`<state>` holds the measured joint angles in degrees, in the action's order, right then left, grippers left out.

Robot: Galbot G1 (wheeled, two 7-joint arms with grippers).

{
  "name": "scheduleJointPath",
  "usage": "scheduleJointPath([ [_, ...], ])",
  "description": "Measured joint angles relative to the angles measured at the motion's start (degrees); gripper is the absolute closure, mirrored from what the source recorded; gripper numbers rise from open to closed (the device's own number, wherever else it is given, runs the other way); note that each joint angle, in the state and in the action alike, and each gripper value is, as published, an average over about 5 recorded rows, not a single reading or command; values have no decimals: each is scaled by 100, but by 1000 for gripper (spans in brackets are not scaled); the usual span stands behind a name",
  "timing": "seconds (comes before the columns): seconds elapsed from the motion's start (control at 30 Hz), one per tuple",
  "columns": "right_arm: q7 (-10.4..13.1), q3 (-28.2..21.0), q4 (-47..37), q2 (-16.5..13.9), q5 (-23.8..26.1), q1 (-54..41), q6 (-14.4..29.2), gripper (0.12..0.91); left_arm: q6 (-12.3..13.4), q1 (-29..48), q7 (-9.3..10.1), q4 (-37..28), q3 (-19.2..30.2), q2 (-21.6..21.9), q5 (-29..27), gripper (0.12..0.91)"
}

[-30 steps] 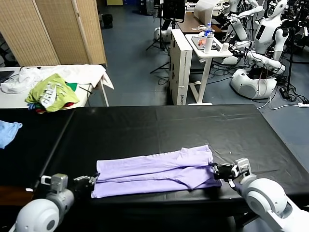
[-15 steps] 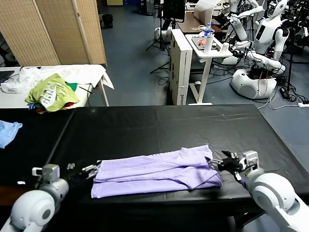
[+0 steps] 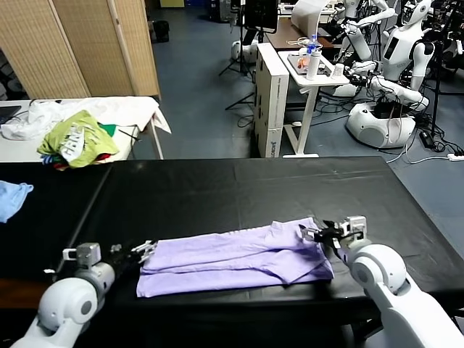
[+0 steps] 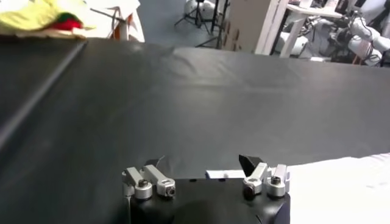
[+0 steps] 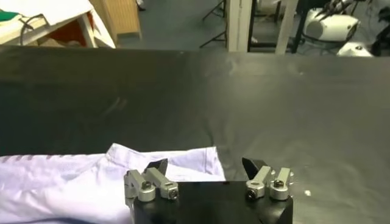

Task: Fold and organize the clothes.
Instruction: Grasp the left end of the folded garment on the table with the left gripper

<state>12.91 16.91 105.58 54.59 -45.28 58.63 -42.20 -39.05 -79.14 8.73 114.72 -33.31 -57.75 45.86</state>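
Note:
The T-shirt's piece of cloth is slanted, with its end by the left gripper nearer the table's front edge, so the robot's left gripper should pinch that end [image 3: 149, 268] and pull the cloth square.
The clothes, a pale lavender T-shirt [image 3: 232, 257], lie folded into a long flat band near the front edge of the black table [image 3: 239, 188]. My left gripper [image 3: 143, 251] stands open at the band's left end, with the shirt's edge between its fingers. In the left wrist view the gripper [image 4: 202, 163] has its jaws wide apart, with the shirt [image 4: 341, 182]'s end reaching in between them from one side. My right gripper [image 3: 319, 234] is open at the band's right end by the sleeve corner. In the right wrist view the gripper [image 5: 205, 164] hangs over the shirt [image 5: 91, 182] edge, holding nothing.
A yellow-green and white garment heap [image 3: 78, 139] lies on a white table at the back left. A light blue cloth [image 3: 13, 197] sits at the far left edge. A folding screen [image 3: 94, 43], a white side table [image 3: 312, 61] and other robots [image 3: 391, 80] stand behind.
Both grippers have opened and let go of the shirt's ends. The left one drew back, then returned near the left end; the right one moved up toward the sleeve corner.

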Motion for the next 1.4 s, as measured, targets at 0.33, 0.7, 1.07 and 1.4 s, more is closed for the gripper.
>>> scheduleJointPath([
  [0.33,-93,-87,-268,204,207,-122,138,562,4,-32,-22,11,49,-39,-23,331],
  [0.7,55,212,102,474,801,355,389,885,76,123,-167,-151,216,54,-211,878],
  [1.07,-91,558,657,602,870,1019,391,735,157,696,-225,-533,512,417,-52,883],
  [1.4,-209,880,1195,290,560,1375,428,168,128,403,-172,-213,232,307,-53,498],
])
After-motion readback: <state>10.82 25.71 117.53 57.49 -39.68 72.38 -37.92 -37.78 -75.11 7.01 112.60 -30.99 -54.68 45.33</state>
